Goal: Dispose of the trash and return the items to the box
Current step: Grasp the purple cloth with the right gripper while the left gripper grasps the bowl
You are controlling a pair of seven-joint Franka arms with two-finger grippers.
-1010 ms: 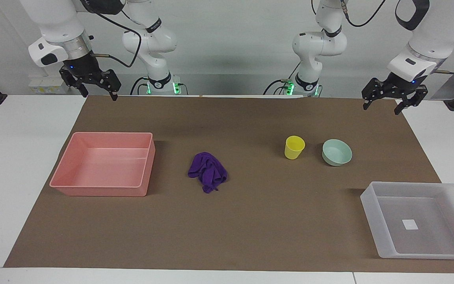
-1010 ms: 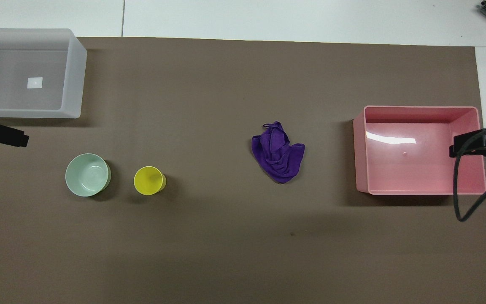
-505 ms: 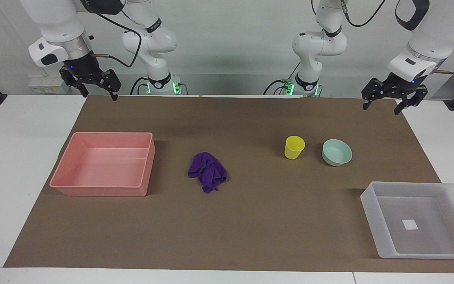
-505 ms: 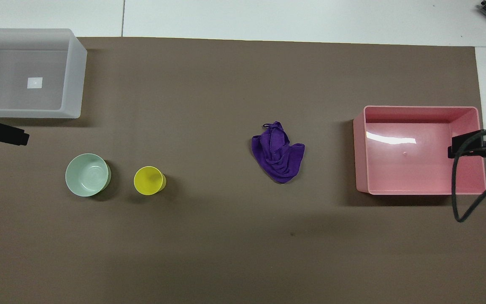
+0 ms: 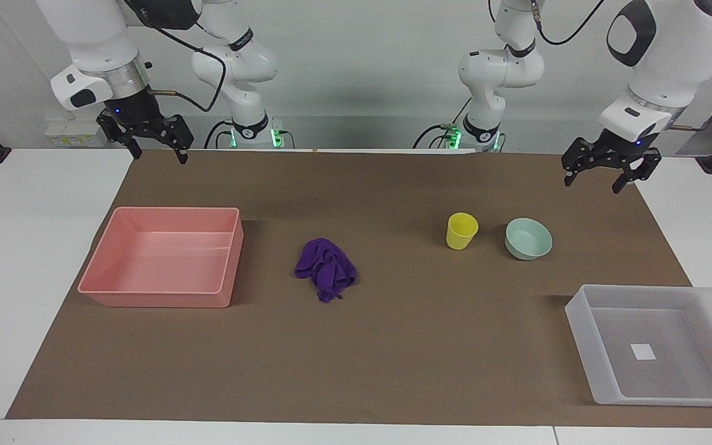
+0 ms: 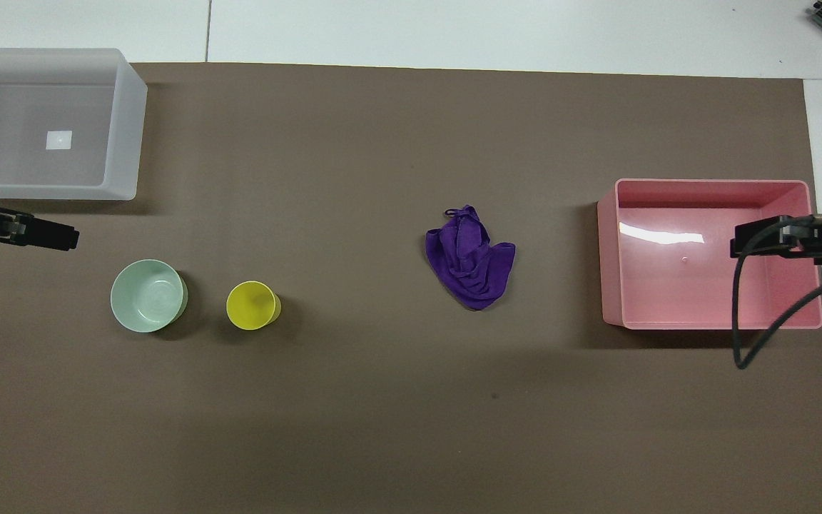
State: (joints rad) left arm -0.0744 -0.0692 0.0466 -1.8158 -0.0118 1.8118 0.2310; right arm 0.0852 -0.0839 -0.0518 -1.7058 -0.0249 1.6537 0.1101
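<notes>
My left gripper should move to the mint-green bowl next and then close on the bowl's rim (image 6: 113, 300), on the side that is farthest from the yellow cup.
The trash, a bunched purple rag (image 5: 326, 269) (image 6: 471, 258), lies mid-mat. Toward the left arm's end stand the items: an upright yellow cup (image 5: 461, 230) (image 6: 252, 305) and, beside it, a mint-green bowl (image 5: 528, 238) (image 6: 148, 295). The box (image 5: 580, 316) (image 6: 125, 128), a translucent tray with a white label, sits farther from the robots than the bowl and holds nothing. My left gripper (image 5: 592, 184) hangs open and holds nothing, over the mat near the bowl. My right gripper (image 5: 159, 156) hangs open and holds nothing, over the pink bin.
A pink rectangular bin (image 5: 232, 259) (image 6: 607, 257) with nothing in it stands at the right arm's end, beside the rag. A brown mat (image 5: 393, 346) covers the white table. A black cable (image 6: 760, 335) loops from the right wrist over the bin.
Both grippers have shifted a little inward over the mat, the left one also lower toward the bowl. No object has moved.
</notes>
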